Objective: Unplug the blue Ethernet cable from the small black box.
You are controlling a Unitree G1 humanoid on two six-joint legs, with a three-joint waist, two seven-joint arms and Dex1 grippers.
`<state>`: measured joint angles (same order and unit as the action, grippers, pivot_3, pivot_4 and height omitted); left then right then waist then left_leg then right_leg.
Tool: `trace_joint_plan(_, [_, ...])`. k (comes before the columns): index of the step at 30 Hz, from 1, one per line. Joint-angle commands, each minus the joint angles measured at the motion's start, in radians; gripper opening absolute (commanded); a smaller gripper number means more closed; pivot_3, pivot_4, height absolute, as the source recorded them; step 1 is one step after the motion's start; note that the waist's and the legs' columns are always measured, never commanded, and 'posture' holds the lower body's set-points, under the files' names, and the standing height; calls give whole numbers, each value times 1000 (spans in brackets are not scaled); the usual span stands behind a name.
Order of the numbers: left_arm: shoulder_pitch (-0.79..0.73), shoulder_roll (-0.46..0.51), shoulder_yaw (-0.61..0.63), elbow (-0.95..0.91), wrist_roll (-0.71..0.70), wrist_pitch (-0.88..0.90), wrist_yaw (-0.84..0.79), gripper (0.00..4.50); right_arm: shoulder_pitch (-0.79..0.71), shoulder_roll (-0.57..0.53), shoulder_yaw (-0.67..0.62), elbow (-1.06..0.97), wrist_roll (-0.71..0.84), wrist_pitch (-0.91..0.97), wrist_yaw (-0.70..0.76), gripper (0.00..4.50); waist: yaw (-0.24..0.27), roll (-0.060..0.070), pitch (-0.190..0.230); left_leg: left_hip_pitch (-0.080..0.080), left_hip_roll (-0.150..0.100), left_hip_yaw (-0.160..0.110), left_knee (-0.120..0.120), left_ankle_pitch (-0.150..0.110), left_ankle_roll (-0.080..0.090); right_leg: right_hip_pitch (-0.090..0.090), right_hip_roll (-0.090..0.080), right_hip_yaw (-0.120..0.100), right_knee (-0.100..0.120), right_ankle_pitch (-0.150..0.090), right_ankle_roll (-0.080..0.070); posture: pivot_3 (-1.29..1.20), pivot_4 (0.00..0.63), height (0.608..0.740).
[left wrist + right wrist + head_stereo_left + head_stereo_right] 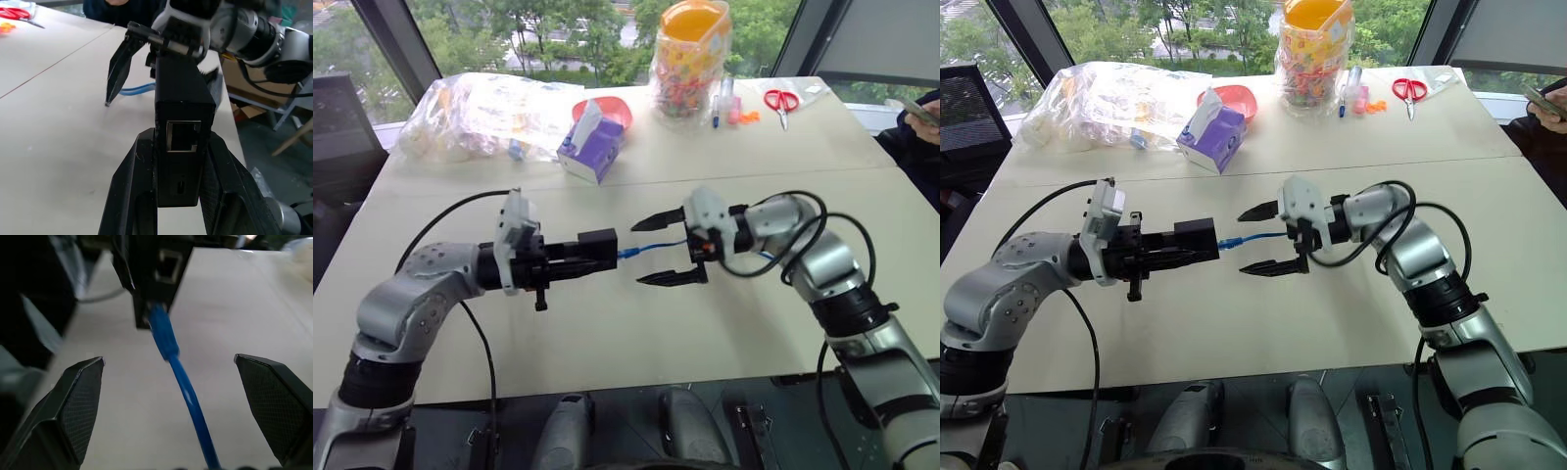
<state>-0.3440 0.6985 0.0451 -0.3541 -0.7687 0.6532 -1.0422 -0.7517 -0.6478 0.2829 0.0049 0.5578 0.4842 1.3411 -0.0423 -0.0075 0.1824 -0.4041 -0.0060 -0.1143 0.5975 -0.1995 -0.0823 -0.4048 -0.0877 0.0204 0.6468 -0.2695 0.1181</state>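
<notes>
The right gripper's open fingers straddle the cable behind its plug, so the robot should move them in to the small black box and pinch the plug [627,253] before pulling.
My left gripper [582,257] points to the right and is shut on the small black box [599,243], held level above the table. An empty port faces the left wrist view on the box [183,93], between my left fingers [129,191]. The blue Ethernet cable [656,246] runs from the box's right face toward my right wrist. Its plug end meets the box [156,259]; I cannot tell whether it is seated. My right gripper [638,253] faces left and stands open, one finger on the far side and one on the near side of the cable [168,342], touching neither it nor the box.
At the back of the table [607,333] stand a purple tissue box [592,147], a clear plastic bag [480,113], a red bowl [607,110], an orange-lidded jar [690,64], pens [720,103] and red scissors [781,100]. A person's hand [920,113] holds a phone at far right.
</notes>
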Motion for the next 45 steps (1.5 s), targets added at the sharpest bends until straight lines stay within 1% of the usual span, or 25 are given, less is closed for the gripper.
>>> trace_joint_plan(1, [-24,6,26,-4,-18,2,-3,493,-47,-10,-39,-10,93,144,76,4429,0,0,0,0,0,0,0,0,0,0,0,0,0,0,1,0,150,740])
trace_joint_plan(8, [-35,-13,39,9,-12,-9,30,493,-82,39,-62,6,116,256,68,4429,-1,0,0,-1,0,0,0,0,0,-1,0,0,0,0,1,0,150,740])
trace_joint_plan(15, [-25,-20,40,-2,-16,-12,37,493,-75,95,-57,19,80,259,38,4429,0,0,0,-2,0,0,0,0,0,-2,0,0,0,1,1,0,150,740])
trace_joint_plan(16, [-24,-20,40,-3,-16,-13,37,493,-74,98,-57,19,77,258,36,3917,0,0,0,-2,0,0,0,0,0,-2,0,0,0,1,1,0,150,740])
trace_joint_plan(17, [-23,-20,41,-2,-16,-14,37,493,-76,104,-58,24,75,261,32,3631,0,0,0,-2,0,0,0,0,0,-2,0,0,0,1,1,0,150,740])
trace_joint_plan(19, [-22,-23,44,-1,-15,-18,39,493,-80,112,-55,35,67,264,25,2593,0,0,0,-2,0,0,0,0,0,-2,0,0,0,1,1,0,150,740])
trace_joint_plan(20, [-21,-24,45,-1,-16,-18,39,493,-82,116,-51,40,61,263,21,2165,0,0,0,-2,0,0,0,0,0,-2,0,0,0,1,1,0,150,740])
trace_joint_plan(30, [-22,-34,53,-4,-19,-25,44,493,-86,137,-50,49,52,280,25,2165,-1,0,0,-2,0,0,0,0,0,-3,0,0,0,1,1,0,150,740])
trace_joint_plan(33, [-22,-34,51,-4,-19,-27,43,493,-89,143,-51,56,48,279,25,1303,-1,0,0,-2,0,0,0,0,0,-3,0,0,0,1,1,0,150,740])
trace_joint_plan(34, [-21,-34,50,-5,-19,-28,42,493,-91,145,-51,58,47,279,24,859,-1,0,0,-2,0,0,0,0,0,-3,0,0,0,1,1,0,150,740])
trace_joint_plan(35, [-21,-33,50,-6,-18,-28,42,493,-92,146,-52,59,47,279,23,273,-1,0,0,-2,0,0,0,0,0,-3,0,0,0,1,1,0,150,740])
trace_joint_plan(36, [-20,-33,49,-8,-17,-28,40,493,-93,148,-52,61,46,279,23,45,-1,0,0,-2,0,0,0,0,0,-3,0,0,0,1,1,0,150,740])
trace_joint_plan(45, [-10,-22,43,-24,-18,-29,21,493,-95,146,-52,69,40,280,34,45,-1,0,0,-2,0,0,0,0,0,-3,0,0,0,1,1,0,150,740])
